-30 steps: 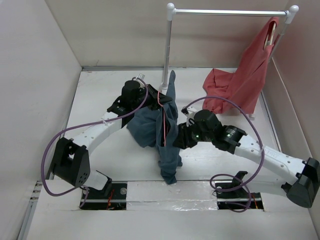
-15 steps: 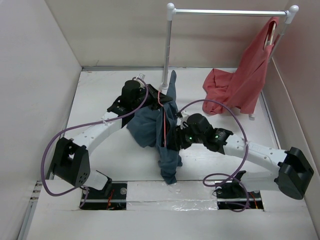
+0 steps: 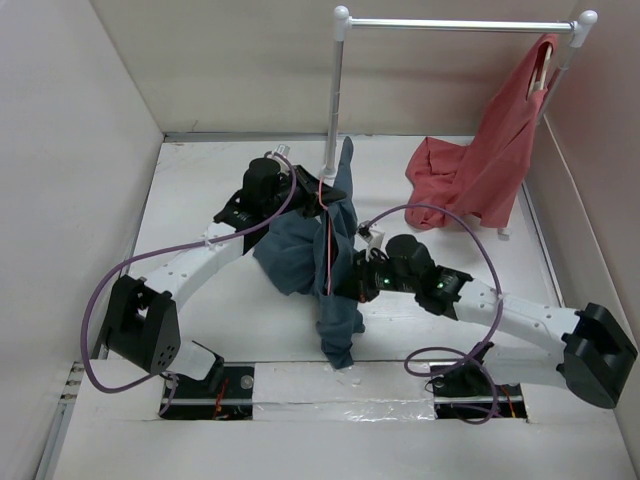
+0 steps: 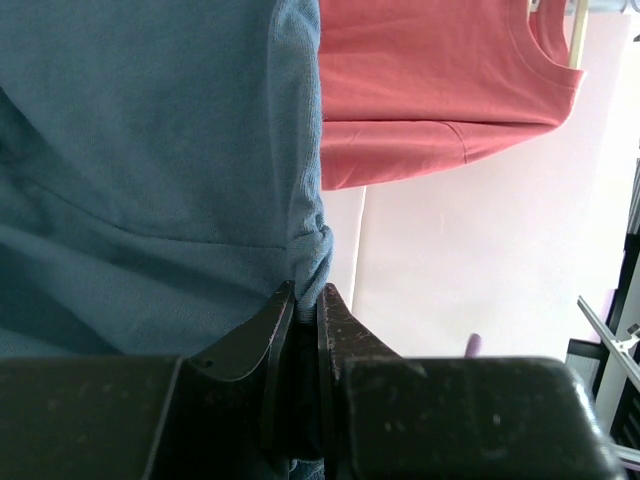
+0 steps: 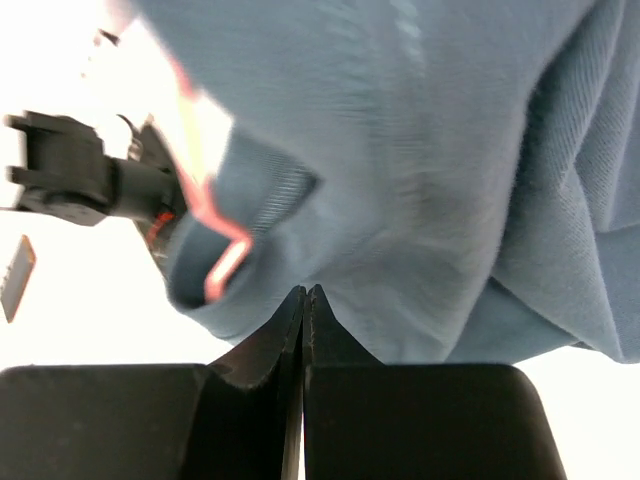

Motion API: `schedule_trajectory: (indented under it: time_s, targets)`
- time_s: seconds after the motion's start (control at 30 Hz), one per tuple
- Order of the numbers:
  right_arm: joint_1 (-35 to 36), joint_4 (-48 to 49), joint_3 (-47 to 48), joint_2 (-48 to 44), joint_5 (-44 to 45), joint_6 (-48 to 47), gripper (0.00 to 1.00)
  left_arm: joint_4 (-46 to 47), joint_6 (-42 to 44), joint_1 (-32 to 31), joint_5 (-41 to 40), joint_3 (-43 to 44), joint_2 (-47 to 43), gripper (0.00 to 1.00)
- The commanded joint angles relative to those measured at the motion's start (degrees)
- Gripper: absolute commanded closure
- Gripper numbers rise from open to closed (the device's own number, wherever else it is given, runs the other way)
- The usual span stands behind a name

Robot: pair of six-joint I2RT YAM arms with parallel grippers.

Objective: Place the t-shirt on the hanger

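The pink hanger's end shows at the opening of the t-shirt while the fingers of my right gripper are shut and empty, so I will open them and pinch the t-shirt's edge [image 5: 197, 306].
The slate-blue t-shirt [image 3: 300, 250] hangs bunched from my left gripper [image 3: 322, 195], its lower end trailing on the table near the front edge. In the left wrist view the left gripper [image 4: 306, 292] is shut on a gathered fold of the t-shirt [image 4: 150, 150]. My right gripper [image 3: 346, 278] is at the shirt's right side, at mid height. In the right wrist view the right gripper [image 5: 304, 292] has its jaws pressed together, tips against the t-shirt [image 5: 420, 150], with no cloth between them. The hanger [image 3: 460, 24] stands at the back, its silver rod above both grippers.
A red shirt [image 3: 490, 160] hangs from the rod's right end and drapes onto the table; it also shows in the left wrist view [image 4: 430, 90]. The hanger's left pole [image 3: 334, 100] stands just behind the left gripper. Purple cables [image 3: 440, 215] loop over both arms. Walls close in on both sides.
My right arm has swung in and its gripper has moved left, up against the t-shirt. The left arm and the held shirt have barely moved.
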Motion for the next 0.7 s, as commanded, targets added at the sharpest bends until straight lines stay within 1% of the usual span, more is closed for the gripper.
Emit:
schedule_trajectory:
  time_s: [0.0, 0.1, 0.13, 0.2, 0.3, 0.33, 0.37, 0.47, 0.5, 0.57, 0.67]
  targets:
    - [0.3, 4.1, 0.1, -4.1, 1.1, 0.9, 1.0, 3.8, -0.1, 0.1, -0.1, 3.4, -2.5, 1.0]
    - [0.3, -0.3, 1.1, -7.0, 1.2, 0.8, 1.0, 5.6, -0.9, 0.7, 0.5, 3.9, -1.6, 1.0]
    - [0.3, -4.7, 2.3, -7.8, 1.3, 0.7, 1.0, 5.7, -0.9, 1.3, 0.3, 4.2, -1.3, 1.0]
    - [0.3, -7.6, 3.7, -10.1, 1.9, 0.4, 1.0, 6.3, -0.7, 1.3, -0.1, 5.9, 0.1, 1.0]
    - [0.3, -10.9, 5.0, -9.9, 6.0, 0.9, 1.0, 8.1, -1.4, 1.3, 0.8, 7.6, 1.7, 1.0]
    - [0.3, -12.0, 6.0, -9.2, 8.0, 0.8, 0.94, 8.1, -1.7, 1.3, 1.0, 7.8, 1.8, 1.0]
    - [0.3, -12.5, 6.6, -7.3, 11.4, 1.2, 0.78, 8.0, -1.6, 1.3, 1.2, 7.9, 1.8, 1.0]
    - [0.3, -15.4, 10.8, -4.4, 18.3, 1.8, 0.54, 6.8, -0.5, 1.3, 0.6, 7.0, 0.9, 1.0]
    - [0.3, -14.9, 11.5, -2.9, 18.4, 1.9, 0.43, 6.5, -0.3, 1.3, 0.7, 6.3, 0.3, 1.0]
    - [0.3, -13.2, 12.8, -1.1, 18.4, 2.2, 0.39, 7.2, -0.8, 1.3, 1.1, 5.4, 0.0, 1.0]
    - [0.3, -12.8, 13.8, 1.6, 23.2, 2.8, 0.38, 8.2, -1.3, 1.3, 1.7, 4.7, -0.3, 1.0]
